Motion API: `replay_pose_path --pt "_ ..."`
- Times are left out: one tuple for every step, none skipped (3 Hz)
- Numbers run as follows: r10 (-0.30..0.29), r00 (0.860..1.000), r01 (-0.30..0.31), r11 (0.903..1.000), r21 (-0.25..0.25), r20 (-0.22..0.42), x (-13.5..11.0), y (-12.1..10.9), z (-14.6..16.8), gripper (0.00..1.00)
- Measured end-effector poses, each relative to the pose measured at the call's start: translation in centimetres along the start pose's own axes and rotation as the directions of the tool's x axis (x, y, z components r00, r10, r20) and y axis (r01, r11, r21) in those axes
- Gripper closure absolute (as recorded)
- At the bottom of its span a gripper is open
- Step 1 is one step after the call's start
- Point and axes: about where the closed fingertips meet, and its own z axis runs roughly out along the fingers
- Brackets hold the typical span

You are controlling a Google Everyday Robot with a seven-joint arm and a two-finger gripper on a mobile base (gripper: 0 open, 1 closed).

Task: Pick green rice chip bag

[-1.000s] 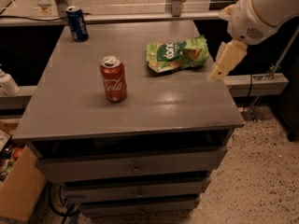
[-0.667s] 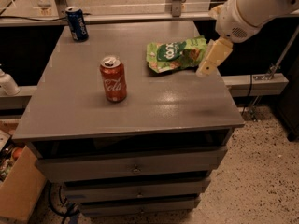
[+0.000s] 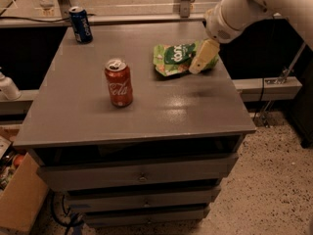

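I need to grip the end farther from the red cola can (image 3: 201,58) of the green rice chip bag.
The green rice chip bag (image 3: 177,58) lies crumpled on the grey cabinet top (image 3: 137,116), right of centre toward the back, its dark green round logo facing up. My gripper (image 3: 201,58) comes in from the upper right on a white arm and hangs over the bag's right end, its cream-coloured fingers covering that part of the bag.
A red cola can (image 3: 119,82) stands upright left of the bag, near the middle of the top. A blue soda can (image 3: 80,25) stands at the back left corner. The cabinet has drawers below. A cardboard box (image 3: 19,199) sits on the floor at the left.
My gripper has moved left, from beside the bag's right edge to over the bag's right end. The bag and both cans have not moved.
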Motion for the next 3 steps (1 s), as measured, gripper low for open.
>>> replay_pose_path --pt "0.013 1.0 -0.013 0.9999 0.008 -0.022 0.0 -2.2 3.4 0.0" --pt "0.025 0.998 -0.024 0.9996 0.013 -0.062 0.6 -3.9 5.9 0.0" --pt "0.023 0.995 -0.021 0.9996 0.018 -0.095 1.3 -4.7 7.0 0.18"
